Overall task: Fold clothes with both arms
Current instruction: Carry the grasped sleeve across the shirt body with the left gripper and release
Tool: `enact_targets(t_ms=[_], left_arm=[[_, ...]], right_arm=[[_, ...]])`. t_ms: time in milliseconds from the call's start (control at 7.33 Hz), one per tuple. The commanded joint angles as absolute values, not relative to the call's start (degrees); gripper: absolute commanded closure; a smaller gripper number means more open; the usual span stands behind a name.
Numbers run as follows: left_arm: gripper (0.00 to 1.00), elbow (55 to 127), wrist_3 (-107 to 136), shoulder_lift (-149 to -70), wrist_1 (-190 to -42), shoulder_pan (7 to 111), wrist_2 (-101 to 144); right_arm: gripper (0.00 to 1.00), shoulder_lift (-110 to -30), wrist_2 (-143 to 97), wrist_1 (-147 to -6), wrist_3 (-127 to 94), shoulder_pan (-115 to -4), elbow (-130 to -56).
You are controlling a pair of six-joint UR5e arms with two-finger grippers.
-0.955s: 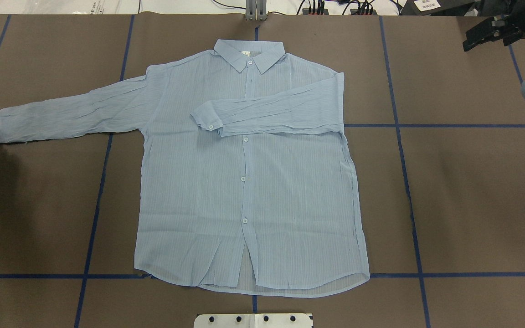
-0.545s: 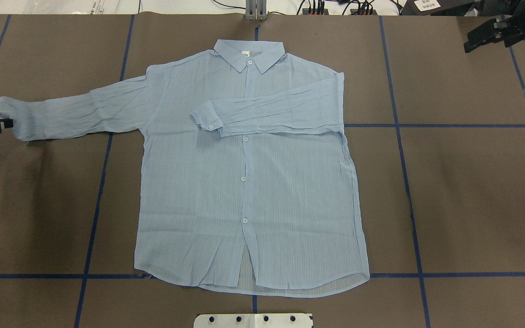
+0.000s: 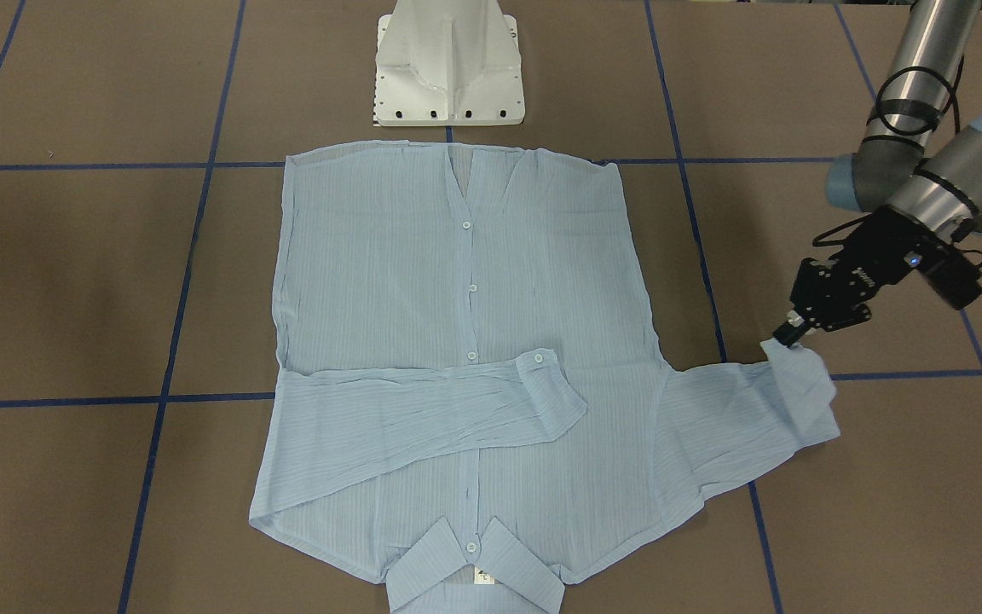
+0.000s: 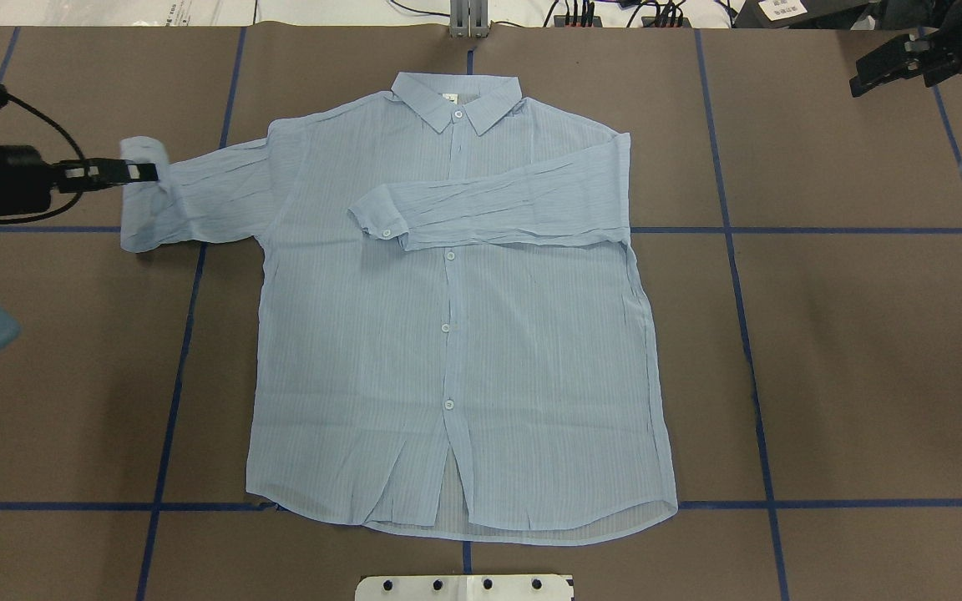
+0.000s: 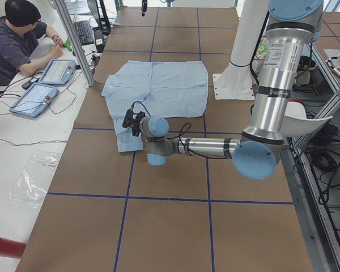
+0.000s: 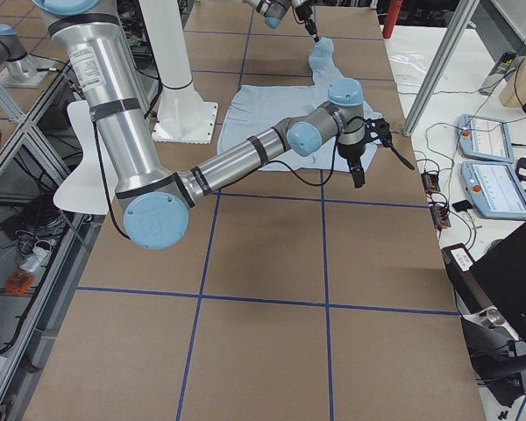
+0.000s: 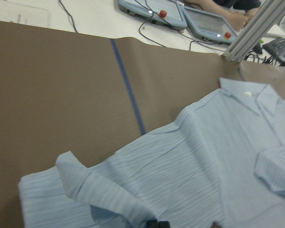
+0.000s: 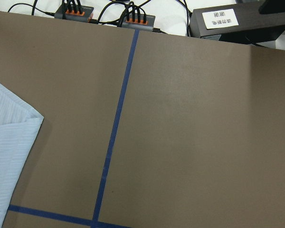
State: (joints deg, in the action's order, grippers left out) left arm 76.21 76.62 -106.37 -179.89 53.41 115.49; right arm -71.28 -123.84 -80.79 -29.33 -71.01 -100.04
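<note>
My left gripper is to release the raised cuff on the folded sleeve [image 3: 375,372] just past the button row.
The light-blue striped shirt [image 4: 448,334] lies flat, front up, collar at the far edge; it also shows in the front-facing view [image 3: 457,281]. Its right sleeve [image 4: 498,204] is folded across the chest. My left gripper [image 4: 145,173] is shut on the cuff of the left sleeve [image 4: 197,196] and holds it raised, so the sleeve end doubles over. It shows the same way in the front-facing view [image 3: 785,339]. My right gripper [image 4: 865,79] hangs open and empty over the far right corner, well clear of the shirt.
The white pedestal base [image 3: 448,68] stands at the near table edge by the hem. Blue tape lines [image 4: 731,229] cross the brown table. Power strips and cables [image 4: 581,15] lie along the far edge. An operator [image 5: 17,39] sits with tablets [image 6: 482,140] beyond it.
My left gripper has carried the left sleeve's cuff right, toward the shirt body, and lifted it, so the sleeve is shorter and doubled. The right gripper has barely moved.
</note>
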Motion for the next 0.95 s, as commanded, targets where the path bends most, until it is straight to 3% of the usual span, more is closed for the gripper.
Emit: enact_targets(t_ms=[0,409,818], left_arm=[[1.00,76.0,87.2,-120.1,-171.1,42.4,106.7],[1.00,75.9,90.3,-131.2,-159.3,37.7,100.8],[1.00,74.7,90.1,-134.3,-155.8,33.8,97.8]], right_arm=[[0.00,-71.4,-123.8,-80.9,-29.4,-71.0,-100.0],[0.00,-71.5,-123.8,-80.8,-29.4,-71.0,-100.0],[0.00,-71.6,-123.8,-80.8,-29.4,-71.0,-99.9]])
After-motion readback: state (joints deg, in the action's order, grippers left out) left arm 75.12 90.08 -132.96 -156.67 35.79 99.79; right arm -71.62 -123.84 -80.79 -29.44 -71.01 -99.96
